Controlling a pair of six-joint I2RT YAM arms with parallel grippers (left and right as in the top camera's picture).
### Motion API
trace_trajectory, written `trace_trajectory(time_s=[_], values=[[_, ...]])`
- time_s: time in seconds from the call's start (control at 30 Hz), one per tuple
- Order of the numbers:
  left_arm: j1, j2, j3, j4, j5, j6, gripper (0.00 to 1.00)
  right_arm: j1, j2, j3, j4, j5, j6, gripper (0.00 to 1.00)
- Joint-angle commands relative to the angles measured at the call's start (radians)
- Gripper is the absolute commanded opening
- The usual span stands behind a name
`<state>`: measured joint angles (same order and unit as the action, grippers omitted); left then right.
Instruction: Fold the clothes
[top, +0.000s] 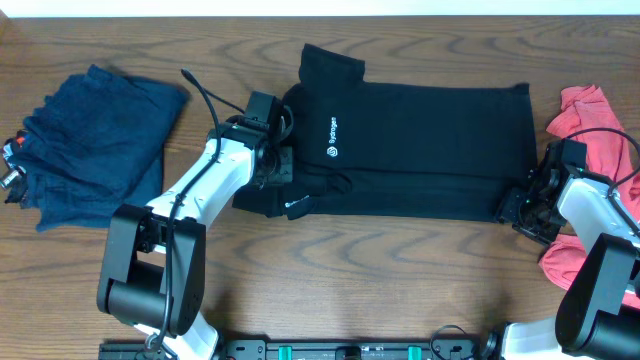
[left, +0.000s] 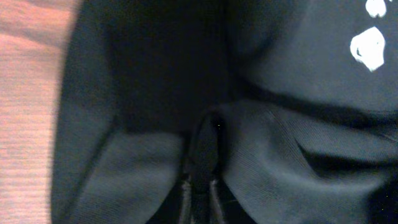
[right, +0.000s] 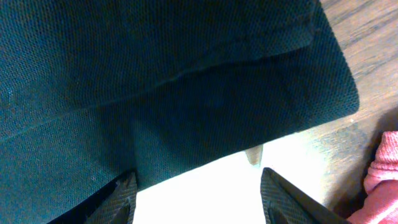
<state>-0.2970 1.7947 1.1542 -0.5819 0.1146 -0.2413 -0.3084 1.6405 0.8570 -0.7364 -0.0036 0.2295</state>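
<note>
The left gripper pinches a bunched fold inside the near edge of the black garment, so it should open and take the garment's near outer corner (top: 246, 203).
A black garment (top: 420, 145) with a small white logo (top: 333, 152) lies spread across the middle of the table. My left gripper (top: 277, 168) is at its left end and is shut on a fold of the black cloth (left: 202, 146). My right gripper (top: 520, 208) is at the garment's lower right corner. It is open, with the corner's edge (right: 205, 130) just ahead of its fingers (right: 196, 186) and nothing between them.
A folded dark blue garment (top: 95, 140) lies at the far left. A pink garment (top: 590, 125) lies bunched at the right edge, beside my right arm, and shows in the right wrist view (right: 382, 174). Bare wood table (top: 380, 280) runs along the front.
</note>
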Motion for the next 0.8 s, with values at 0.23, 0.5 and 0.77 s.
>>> trace_trajectory(time_s=[0.23, 0.5, 0.77], values=[[0.035, 0.010, 0.002, 0.115, -0.172, -0.113, 0.07, 0.008, -0.019, -0.003, -0.004, 0.011, -0.010, 0.62], [0.038, 0.014, 0.002, 0.109, -0.172, -0.112, 0.58, 0.008, -0.019, -0.003, -0.005, 0.011, -0.010, 0.62], [0.036, -0.019, 0.002, -0.029, -0.074, -0.108, 0.53, 0.008, -0.019, -0.003, -0.008, 0.015, -0.011, 0.62]])
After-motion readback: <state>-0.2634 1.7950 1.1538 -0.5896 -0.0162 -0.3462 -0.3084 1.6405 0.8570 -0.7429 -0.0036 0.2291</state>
